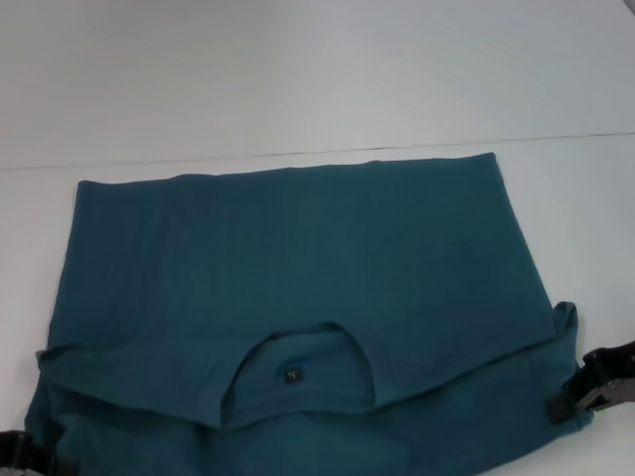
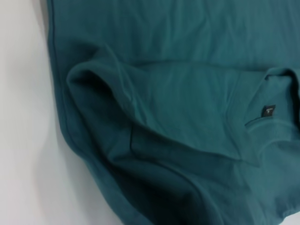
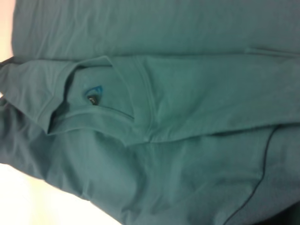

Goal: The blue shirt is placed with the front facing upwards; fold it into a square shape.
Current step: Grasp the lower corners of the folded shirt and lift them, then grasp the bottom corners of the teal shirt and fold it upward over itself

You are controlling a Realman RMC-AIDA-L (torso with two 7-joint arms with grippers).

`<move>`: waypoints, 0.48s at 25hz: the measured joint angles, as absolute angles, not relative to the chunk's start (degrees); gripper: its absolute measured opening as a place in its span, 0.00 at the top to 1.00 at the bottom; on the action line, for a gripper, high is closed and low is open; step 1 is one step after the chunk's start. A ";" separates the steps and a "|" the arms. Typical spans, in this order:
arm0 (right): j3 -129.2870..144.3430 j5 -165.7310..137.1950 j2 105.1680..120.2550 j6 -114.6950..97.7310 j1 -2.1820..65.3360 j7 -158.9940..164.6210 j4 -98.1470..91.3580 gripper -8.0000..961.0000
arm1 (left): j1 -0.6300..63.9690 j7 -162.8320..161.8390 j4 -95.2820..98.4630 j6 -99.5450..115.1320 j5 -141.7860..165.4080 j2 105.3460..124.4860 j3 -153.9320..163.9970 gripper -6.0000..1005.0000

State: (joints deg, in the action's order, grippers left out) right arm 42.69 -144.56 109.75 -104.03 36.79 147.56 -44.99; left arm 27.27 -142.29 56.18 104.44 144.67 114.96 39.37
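Observation:
I will let go of the blue shirt's front corner with my right gripper on the far hem's corner (image 1: 492, 157), close to the table seam. The shirt is now partly folded on the white table, with its near corners still in my grippers.
The blue shirt (image 1: 298, 248) lies spread over the white table, plain cloth up and no lettering showing. Its round neck (image 1: 298, 377) with the small dark label (image 1: 292, 375) sits near the front edge, on a flap folded over the layer beneath. The left wrist view shows the label (image 2: 267, 110) and a puffed fold (image 2: 93, 89). The right wrist view shows the neck label (image 3: 92, 99) too. My left gripper (image 1: 18, 451) is at the shirt's front left corner. At the front right corner, my right gripper (image 1: 593, 385) touches the cloth edge.
White table (image 1: 317, 79) stretches beyond the shirt's far hem, with a thin seam line (image 1: 575, 136) running across it. Narrow strips of bare table (image 2: 23, 140) flank the shirt on both sides.

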 joint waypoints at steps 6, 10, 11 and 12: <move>41.19 -144.51 109.24 -105.41 36.34 145.62 -44.68 0.91 | 27.83 -139.78 55.80 109.41 144.49 114.35 36.68 0.96; 38.88 -144.45 109.00 -108.26 36.35 143.47 -44.70 0.90 | 28.46 -139.52 55.99 111.54 144.41 113.79 34.94 0.96; 37.56 -144.40 108.83 -108.64 36.44 143.04 -44.70 0.90 | 28.89 -139.64 55.99 111.57 144.32 113.57 33.54 0.96; 36.33 -144.35 108.56 -108.62 36.58 142.83 -44.64 0.90 | 29.53 -139.84 55.76 111.39 144.24 113.18 31.84 0.96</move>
